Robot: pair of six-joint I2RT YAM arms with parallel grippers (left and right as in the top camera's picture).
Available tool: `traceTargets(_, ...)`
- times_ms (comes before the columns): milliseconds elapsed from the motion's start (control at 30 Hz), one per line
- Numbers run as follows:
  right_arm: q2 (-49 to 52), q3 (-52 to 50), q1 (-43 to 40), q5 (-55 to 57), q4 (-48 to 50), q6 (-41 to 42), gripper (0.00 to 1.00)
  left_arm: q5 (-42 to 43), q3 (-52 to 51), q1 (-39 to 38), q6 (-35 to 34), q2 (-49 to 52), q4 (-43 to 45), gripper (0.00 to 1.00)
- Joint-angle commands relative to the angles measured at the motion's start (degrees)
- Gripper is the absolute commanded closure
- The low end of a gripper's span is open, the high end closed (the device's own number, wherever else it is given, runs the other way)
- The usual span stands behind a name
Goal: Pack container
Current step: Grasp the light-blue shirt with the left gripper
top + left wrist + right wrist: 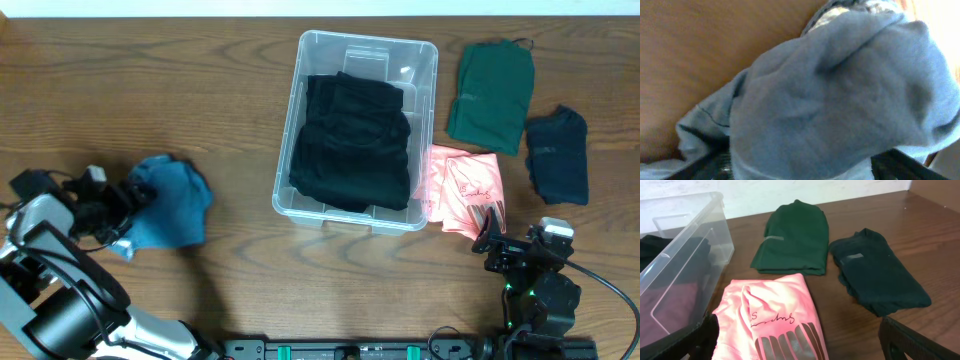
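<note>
The blue garment (174,204) lies loose between the open fingers of my left gripper, so I still need to close that gripper on the garment's edge before I lift it into the container.
The clear container (425,70) stands at the table's middle with a folded black garment (352,140) inside; its wall also shows in the right wrist view (685,255). A crumpled blue garment (172,200) lies at the left. My left gripper (125,208) is at its left edge. In the left wrist view the blue garment (840,95) fills the frame and bulges between the wide-apart fingers (800,167). My right gripper (495,235) is open and empty, just in front of a pink garment (465,185), which lies between its fingers (800,342) in the right wrist view (775,315).
A folded green garment (490,92) (792,237) and a dark navy garment (557,155) (877,270) lie to the right of the container. The table's back edge runs behind the container.
</note>
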Motion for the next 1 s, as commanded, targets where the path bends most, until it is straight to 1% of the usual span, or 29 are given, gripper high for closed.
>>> traceTargets(0, -0.15, -0.17, 0.59, 0.17, -0.02, 0.61, 0.01, 1.60, -0.79, -1.55, 1.42, 0.76, 0.68, 0.29)
traceTargets(33, -0.15, -0.17, 0.59, 0.15, -0.02, 0.61, 0.01, 1.60, -0.79, -1.64, 1.42, 0.76, 0.83, 0.32)
traceTargets(133, -0.15, -0.17, 0.59, 0.17, -0.02, 0.63, 0.01, 1.99, -0.79, -1.62, 1.73, 0.76, 1.25, 0.37)
traceTargets(300, -0.15, -0.17, 0.59, 0.15, -0.02, 0.61, 0.01, 5.84, -0.79, -1.62, 5.46, 0.76, 1.22, 0.46)
traceTargets(367, -0.15, -0.17, 0.59, 0.15, -0.02, 0.61, 0.01, 7.65, -0.79, -1.62, 6.29, 0.76, 1.25, 0.46)
traceTargets(400, -0.15, -0.17, 0.59, 0.17, -0.02, 0.63, 0.01, 8.09, -0.79, -1.62, 6.27, 0.76, 1.22, 0.46)
traceTargets(433, -0.15, -0.17, 0.59, 0.17, -0.02, 0.61, 0.01, 8.50, -0.79, -1.62, 6.03, 0.76, 0.98, 0.42)
traceTargets(467, -0.15, -0.17, 0.59, 0.15, -0.02, 0.63, 0.01, 8.66, -0.79, -1.62, 5.88, 0.76, 0.63, 0.36)
traceTargets(533, -0.15, -0.17, 0.59, 0.17, -0.02, 0.63, 0.01, 8.61, -0.79, -1.62, 5.88, 0.76, -0.55, 0.30)
traceTargets(633, -0.15, -0.17, 0.59, 0.17, -0.02, 0.63, 0.01, 8.61, -0.76, -1.55, 5.90, 0.72, -1.62, 0.25)
traceTargets(733, -0.15, -0.17, 0.59, 0.17, -0.02, 0.61, 0.01, 8.61, -0.55, -1.55, 6.21, 0.26, -1.84, 0.23)
traceTargets(867, -0.15, -0.17, 0.59, 0.17, -0.02, 0.63, 0.01, 8.66, 1.01, -1.55, 6.60, -0.90, -2.08, 0.22)
traceTargets(967, -0.15, -0.17, 0.59, 0.15, -0.02, 0.61, 0.01, 9.07, 2.03, -1.55, 10.14, -2.78, -2.19, 0.22)
